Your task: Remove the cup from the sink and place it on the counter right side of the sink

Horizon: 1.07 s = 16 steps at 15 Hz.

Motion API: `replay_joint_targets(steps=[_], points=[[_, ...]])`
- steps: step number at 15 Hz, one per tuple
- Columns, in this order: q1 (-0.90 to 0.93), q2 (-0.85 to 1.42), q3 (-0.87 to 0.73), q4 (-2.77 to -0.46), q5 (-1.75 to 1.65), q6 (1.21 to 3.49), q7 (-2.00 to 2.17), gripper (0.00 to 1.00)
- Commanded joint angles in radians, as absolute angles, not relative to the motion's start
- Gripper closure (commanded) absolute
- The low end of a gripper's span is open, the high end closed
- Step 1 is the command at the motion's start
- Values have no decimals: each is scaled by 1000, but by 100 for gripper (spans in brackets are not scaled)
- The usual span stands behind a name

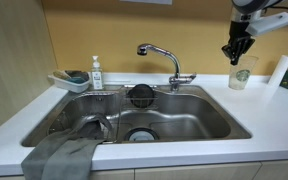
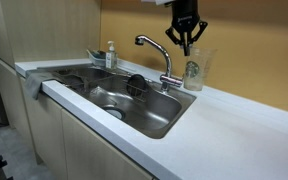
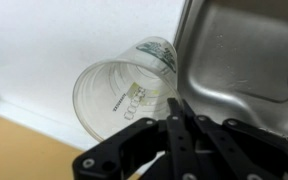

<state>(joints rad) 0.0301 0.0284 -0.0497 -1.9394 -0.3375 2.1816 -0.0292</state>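
I need to release the cup on the open white counter (image 1: 263, 123) beside the sink's front corner.
The cup (image 1: 240, 76) is a clear tumbler with a green logo. It is held in the air above the white counter (image 1: 269, 112) just right of the sink (image 1: 199, 125). It shows in both exterior views (image 2: 195, 68) and from above in the wrist view (image 3: 119, 90). My gripper (image 1: 235, 57) holds the cup by its rim, also seen in an exterior view (image 2: 187, 43). In the wrist view its fingers (image 3: 181, 106) are nearly closed with the rim between them. The steel basin (image 3: 244, 50) lies beside the cup.
A chrome faucet (image 1: 164, 55) stands behind the basin. A soap bottle (image 1: 96, 74) and a sponge tray (image 1: 72, 80) sit at the far corner. A tall white cylinder (image 1: 276, 72) stands right of the cup. A grey cloth (image 1: 59, 155) drapes over the front edge. A dark round strainer (image 1: 141, 95) sits in the sink.
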Motion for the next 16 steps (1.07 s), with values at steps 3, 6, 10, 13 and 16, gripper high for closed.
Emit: replay_joint_targets(steps=[3,6,10,13,16], points=[[-12,-115,-47,-2176,-313,2315,22,99],[-40,-142,-47,-2260,-362,2406,57,99],[-81,-146,-42,-2344,-459,2522,152,99],[-106,-136,-40,-2373,-539,2573,224,99],[-121,-126,-40,-2383,-591,2574,280,99]])
